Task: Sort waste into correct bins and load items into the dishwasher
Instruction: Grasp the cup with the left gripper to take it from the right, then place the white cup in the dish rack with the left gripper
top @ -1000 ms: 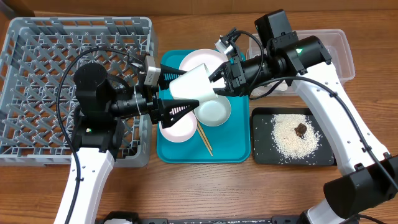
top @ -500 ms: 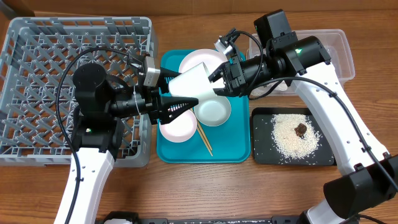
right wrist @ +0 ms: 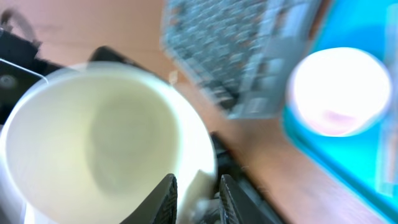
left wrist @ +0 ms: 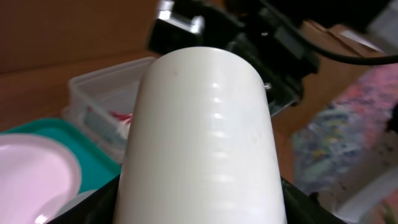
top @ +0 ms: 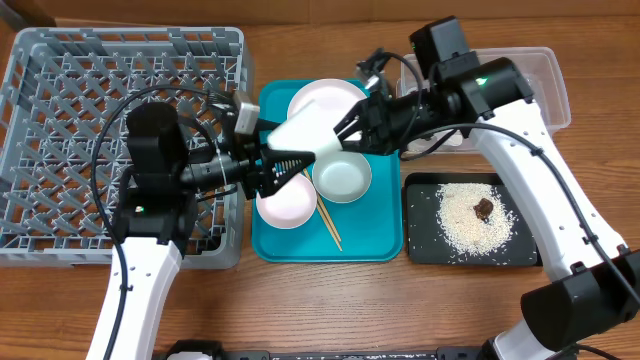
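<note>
My left gripper has the small white cup. It will let it go among the pegs in the front half of the grey dish rack (top: 151, 200).
The small white cup (top: 305, 130) hangs on its side above the teal tray (top: 372, 242), between both grippers. My left gripper (top: 288, 160) is shut on its body; the cup fills the left wrist view (left wrist: 205, 137), touching both black fingers. My right gripper (top: 345, 133) has loosened on the rim (right wrist: 196, 199), its fingers apart, one finger inside the cup (right wrist: 93, 143). On the tray lie the white plate (top: 325, 98), grey-green bowl (top: 342, 178), pink bowl (top: 283, 203) and chopsticks (top: 330, 225). Rice (top: 470, 225) and the brown lump (top: 484, 208) lie in the black tray (top: 425, 245).
The grey dish rack (top: 60, 120) stands at the left, under my left arm. The clear tub (top: 545, 85) is at the back right, partly behind my right arm; the red-and-white wrapper (left wrist: 121, 118) shows inside it in the left wrist view.
My left gripper has moved right and up, and its fingers now flank the cup. My right gripper has begun to open, letting go of the cup.
</note>
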You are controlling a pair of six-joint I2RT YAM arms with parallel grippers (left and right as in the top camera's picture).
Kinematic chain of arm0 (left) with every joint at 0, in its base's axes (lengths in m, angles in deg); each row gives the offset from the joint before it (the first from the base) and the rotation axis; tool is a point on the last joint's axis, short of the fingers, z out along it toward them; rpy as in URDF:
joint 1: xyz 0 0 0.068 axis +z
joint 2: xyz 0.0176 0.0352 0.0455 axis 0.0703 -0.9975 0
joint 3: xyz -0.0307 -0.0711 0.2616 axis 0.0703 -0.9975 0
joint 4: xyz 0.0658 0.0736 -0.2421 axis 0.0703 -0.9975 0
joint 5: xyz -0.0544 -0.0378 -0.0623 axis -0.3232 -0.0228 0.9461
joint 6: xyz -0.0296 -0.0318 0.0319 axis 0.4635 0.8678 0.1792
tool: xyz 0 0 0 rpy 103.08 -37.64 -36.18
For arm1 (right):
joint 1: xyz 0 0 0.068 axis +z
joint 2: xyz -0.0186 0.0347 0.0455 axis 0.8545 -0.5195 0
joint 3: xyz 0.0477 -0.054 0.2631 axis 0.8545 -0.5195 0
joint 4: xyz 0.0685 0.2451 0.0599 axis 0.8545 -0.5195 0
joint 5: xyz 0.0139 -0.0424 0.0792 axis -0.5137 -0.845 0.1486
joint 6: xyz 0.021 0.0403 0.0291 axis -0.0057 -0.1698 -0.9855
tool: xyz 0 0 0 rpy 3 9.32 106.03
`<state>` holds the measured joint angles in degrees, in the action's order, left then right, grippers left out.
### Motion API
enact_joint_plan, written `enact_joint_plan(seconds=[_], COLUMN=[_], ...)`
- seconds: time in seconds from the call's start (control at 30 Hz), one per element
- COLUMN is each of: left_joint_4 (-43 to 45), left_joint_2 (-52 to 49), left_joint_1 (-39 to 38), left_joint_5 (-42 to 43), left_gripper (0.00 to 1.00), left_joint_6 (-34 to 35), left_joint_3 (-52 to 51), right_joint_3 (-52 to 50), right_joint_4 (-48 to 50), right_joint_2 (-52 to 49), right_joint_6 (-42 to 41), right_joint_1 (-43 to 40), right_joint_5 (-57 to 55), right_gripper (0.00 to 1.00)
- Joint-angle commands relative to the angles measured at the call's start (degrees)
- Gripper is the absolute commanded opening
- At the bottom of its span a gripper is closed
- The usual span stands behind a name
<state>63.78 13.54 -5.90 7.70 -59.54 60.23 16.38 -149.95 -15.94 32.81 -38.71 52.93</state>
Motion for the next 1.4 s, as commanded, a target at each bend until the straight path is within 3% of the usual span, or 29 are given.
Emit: enact_joint_plan(seconds=[0.0, 0.33, 0.57, 0.63, 0.83, 1.37], left_joint_4=[-3.63, -24.28, -40.37, -42.64, -44.63, -44.09], left_joint_2=[-0.15, 3.32, 3.85, 3.85, 3.37, -8.15], left_joint_1=[2.71, 13.38, 22.21, 23.67, 25.49, 25.49], left_joint_5=[-9.20, -29.59, -43.25, -47.12, -57.00, -62.79], left_gripper=[0.51, 0.44, 0.17, 0.13, 0.06, 0.06], left_joint_6=[-5.11, -7.08, -6.32, -6.25, -2.58, -0.92], left_joint_3=[1.01, 1.70, 7.17, 8.35, 9.01, 9.01], right_joint_3=[0.26, 0.37, 0.37, 0.37, 0.35, 0.35], right_joint_4=[-0.28, -6.62, -11.37, -12.39, -16.61, -17.77], right_joint_2=[0.24, 1.81, 8.28, 9.68, 10.64, 10.64], right_joint_6=[0.20, 0.52, 0.52, 0.50, 0.72, 0.92], right_joint_1=[-2.54, -11.41, -17.79, -19.54, -22.84, -22.95], right_joint_5=[-14.62, -39.08, -50.66, -50.82, -50.84, -50.82], right_gripper=[0.27, 0.28, 0.28, 0.28, 0.28, 0.29])
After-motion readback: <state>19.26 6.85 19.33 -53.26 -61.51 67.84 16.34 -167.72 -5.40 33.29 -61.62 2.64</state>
